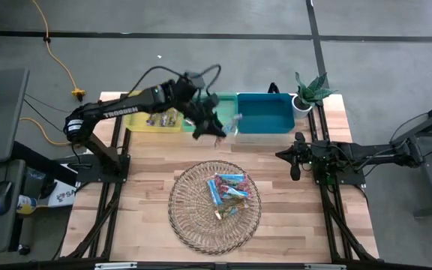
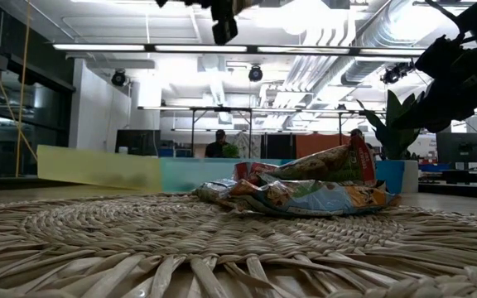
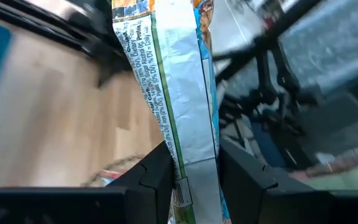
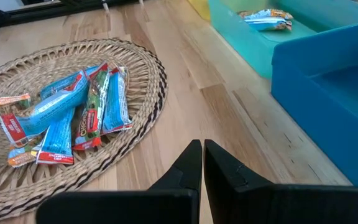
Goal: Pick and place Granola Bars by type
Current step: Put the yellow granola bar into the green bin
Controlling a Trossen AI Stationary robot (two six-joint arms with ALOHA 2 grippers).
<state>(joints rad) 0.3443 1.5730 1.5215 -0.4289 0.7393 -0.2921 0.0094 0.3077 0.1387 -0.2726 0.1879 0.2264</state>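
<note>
Next, the left gripper releases the light blue-white granola bar, now held high in front of that bin, near the middle of the teal bin (image 1: 214, 115).
My left gripper (image 1: 220, 127) is held high over the far side of the table, in front of the teal bin (image 1: 225, 103). It is shut on a light blue-white granola bar (image 3: 179, 81), which shows as a pale strip (image 1: 236, 118) in the high view. Several more bars (image 1: 227, 191) lie heaped on the round wicker tray (image 1: 190, 217); most are light blue (image 4: 55, 118). Two bars (image 4: 266, 18) lie in the teal bin, and others (image 1: 160, 118) lie in the yellow bin. My right gripper (image 4: 202, 149) is shut with nothing in it, low at the table's right. My left gripper pinches the bar between its two fingers (image 3: 157, 177) at one end (image 3: 191, 165), a finger on each long side. The bar lies along the fingers and sticks out well past their tips. It is lifted clear of the table and the bins.
Three bins stand in a row along the far edge: yellow (image 1: 137, 120), teal, and blue (image 1: 265, 112). A potted plant (image 1: 310, 90) stands at the far right corner. Bare wood lies between the tray and the bins.
</note>
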